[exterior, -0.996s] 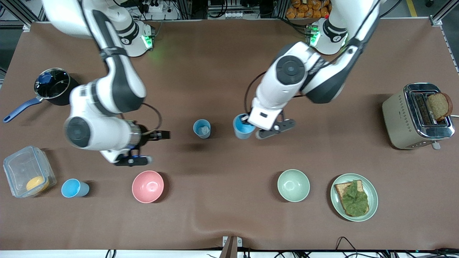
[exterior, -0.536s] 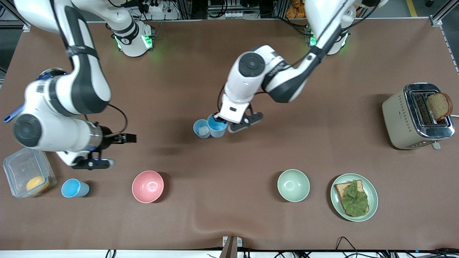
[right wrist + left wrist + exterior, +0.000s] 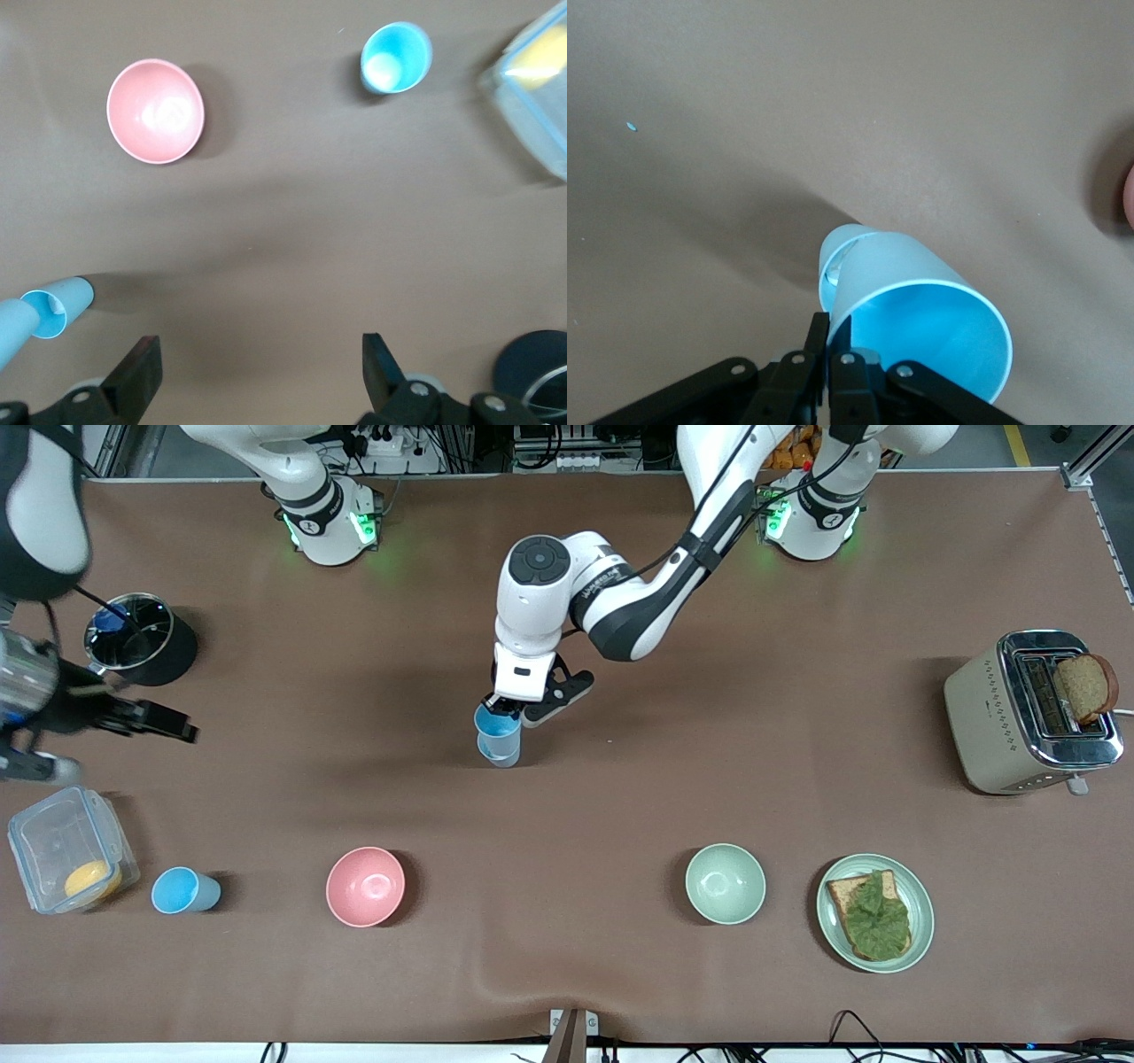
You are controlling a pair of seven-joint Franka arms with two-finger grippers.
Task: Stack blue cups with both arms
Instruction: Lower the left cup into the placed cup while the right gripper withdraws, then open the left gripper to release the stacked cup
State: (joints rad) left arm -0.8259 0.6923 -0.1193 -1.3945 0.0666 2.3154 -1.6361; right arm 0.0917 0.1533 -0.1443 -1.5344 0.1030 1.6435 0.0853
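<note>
Next, my left gripper lets go of the blue cup inside the paler blue cup point(image 3: 496, 740) point(image 3: 847, 266) that stands in the middle of the table.
My left gripper point(image 3: 507, 710) is shut on the rim of a blue cup point(image 3: 496, 724), which hangs tilted just over a second, paler blue cup point(image 3: 503, 756) standing mid-table. In the left wrist view the held cup point(image 3: 921, 310) covers most of the standing cup point(image 3: 835, 255), and the left gripper point(image 3: 831, 341) pinches its wall. Whether the two cups touch I cannot tell. A third blue cup point(image 3: 182, 890) stands between the pink bowl and the plastic box. My right gripper point(image 3: 128, 751) hangs open and empty over the table by the pot. The right wrist view shows the right gripper point(image 3: 257, 363) and that third cup point(image 3: 395, 57).
A pink bowl point(image 3: 365, 886), a pale-green bowl point(image 3: 725, 883) and a plate point(image 3: 923, 903) of toast line the near side. A clear box point(image 3: 53, 837) and a black pot point(image 3: 173, 646) sit at the right arm's end. The toaster point(image 3: 983, 717) is at the left arm's end.
The left arm has carried its blue cup sideways to over the standing cup. The right arm has swung away from the middle toward its own end of the table, still open.
</note>
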